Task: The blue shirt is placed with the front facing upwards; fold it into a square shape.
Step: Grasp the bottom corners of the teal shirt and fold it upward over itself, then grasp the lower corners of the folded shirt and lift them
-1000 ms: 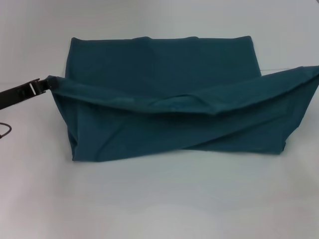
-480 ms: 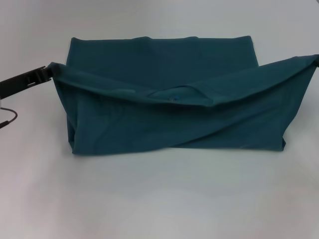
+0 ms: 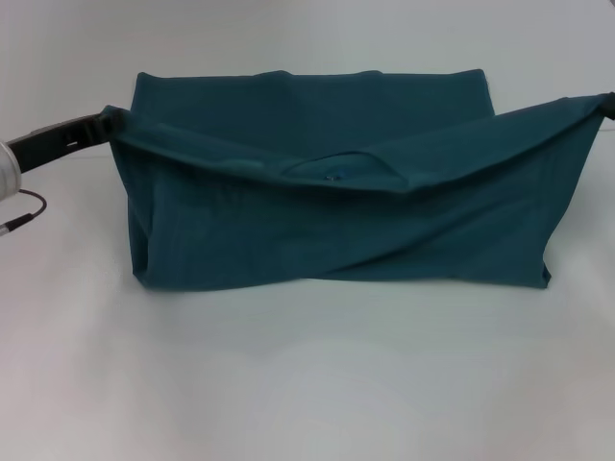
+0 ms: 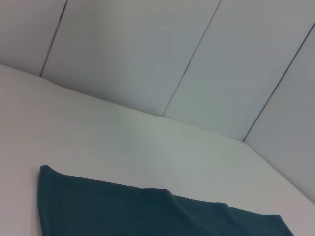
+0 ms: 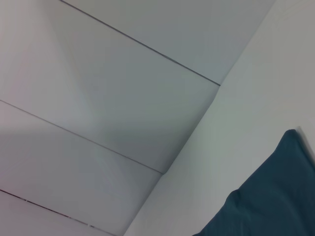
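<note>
The raised corner of the blue shirt will lie on the shirt's short side (image 3: 525, 181) closest to my right gripper once my right gripper releases it.
The blue shirt (image 3: 336, 221) lies across the white table (image 3: 307, 384) in the head view, folded into a wide band. Its near layer is lifted and stretched between my two grippers, with the collar (image 3: 336, 173) showing on the raised edge. My left gripper (image 3: 99, 122) is shut on the raised left corner. At the picture's right edge my right gripper (image 3: 607, 100) holds the raised right corner, and only its tip shows. The left wrist view shows a flat part of the shirt (image 4: 147, 211), and the right wrist view a corner of the shirt (image 5: 270, 196).
A thin dark cable (image 3: 24, 206) hangs under my left arm (image 3: 38, 144) at the left edge. Grey panelled walls (image 4: 187, 59) stand behind the table in both wrist views.
Both grippers have carried the lifted shirt edge toward the far side. The collar has come into view on the raised fold.
</note>
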